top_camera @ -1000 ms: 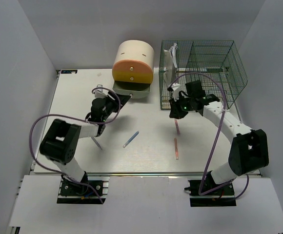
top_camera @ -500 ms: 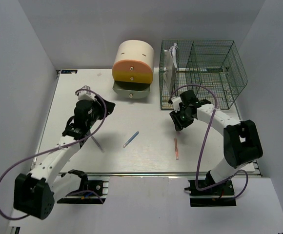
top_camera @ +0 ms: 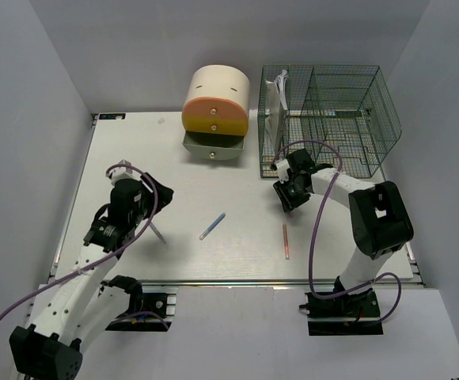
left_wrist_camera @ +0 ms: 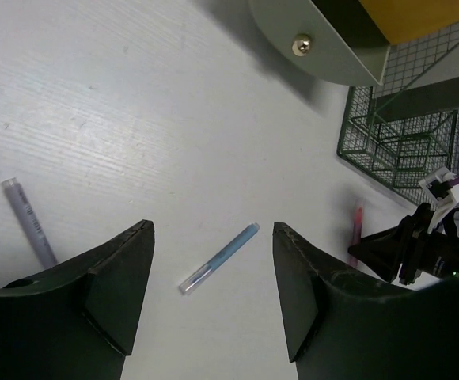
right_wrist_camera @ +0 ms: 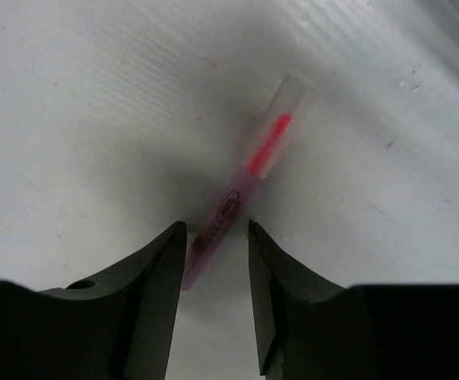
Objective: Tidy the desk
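My left gripper is to pick up the purple pen next, closing on the pen's body point(top_camera: 161, 237) point(left_wrist_camera: 46, 252) just behind its clear tip toward the front edge of the desk.
The white desk point(top_camera: 134, 142) carries several pens. My left gripper point(top_camera: 165, 195) hangs open and empty above its left half. In the left wrist view its jaws point(left_wrist_camera: 212, 227) frame a blue pen point(left_wrist_camera: 218, 260) lying flat on the desk, also seen from above point(top_camera: 212, 226). A purple pen point(left_wrist_camera: 28, 222) lies left of it. My right gripper point(top_camera: 290, 198) is low over the desk, in front of the organizer. Its open jaws point(right_wrist_camera: 217, 226) straddle a pink highlighter point(right_wrist_camera: 245, 186) that lies on the desk. The highlighter touches the left finger and is not clamped.
A cream, orange and yellow drawer box point(top_camera: 216, 99) stands at the back with its bottom drawer point(top_camera: 214, 146) pulled out. A green wire mesh organizer point(top_camera: 328, 111) at the back right holds a white packet point(top_camera: 275, 99). A red pen point(top_camera: 286, 241) lies near the front edge.
My left arm has drawn back from the drawer box toward the near left. My right gripper has swung in and come down over the pink highlighter.
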Available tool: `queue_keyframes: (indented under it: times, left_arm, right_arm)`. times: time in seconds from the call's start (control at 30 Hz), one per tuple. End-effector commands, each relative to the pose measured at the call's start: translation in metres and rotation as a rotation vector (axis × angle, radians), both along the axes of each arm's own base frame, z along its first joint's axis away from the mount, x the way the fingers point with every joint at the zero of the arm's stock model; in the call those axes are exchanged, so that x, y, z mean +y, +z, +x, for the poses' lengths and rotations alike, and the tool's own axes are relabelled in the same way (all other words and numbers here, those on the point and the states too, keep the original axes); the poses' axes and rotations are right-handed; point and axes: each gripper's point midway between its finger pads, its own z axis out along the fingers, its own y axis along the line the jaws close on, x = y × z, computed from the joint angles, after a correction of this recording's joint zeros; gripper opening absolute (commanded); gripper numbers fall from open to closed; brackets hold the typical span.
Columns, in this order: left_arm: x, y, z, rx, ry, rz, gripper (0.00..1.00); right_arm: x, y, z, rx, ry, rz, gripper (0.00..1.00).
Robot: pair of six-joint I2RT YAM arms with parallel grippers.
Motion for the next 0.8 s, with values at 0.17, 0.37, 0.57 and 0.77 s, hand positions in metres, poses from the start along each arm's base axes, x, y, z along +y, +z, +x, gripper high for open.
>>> queue_keyframes:
  times: [0.17,0.37,0.57,0.77]
  left_arm:
    - [0.03,-0.025,-0.034,0.096,0.173,-0.019,0.72]
    - [0.035,-0.047,-0.047,0.199,0.23,-0.026,0.72]
    - [0.038,-0.062,-0.053,0.293,0.262,-0.005,0.72]
    - [0.048,-0.074,-0.063,0.372,0.327,0.028,0.72]
  right_arm:
    - [-0.006,-0.015,0.008,-0.022,-0.038,-0.028,0.23]
    - [0.007,0.003,0.006,-0.042,0.099,0.033,0.0]
    - [0.069,0.074,-0.009,-0.097,0.694,0.31,0.0]
    - [0.12,0.146,0.059,-0.372,0.822,0.311,0.0]
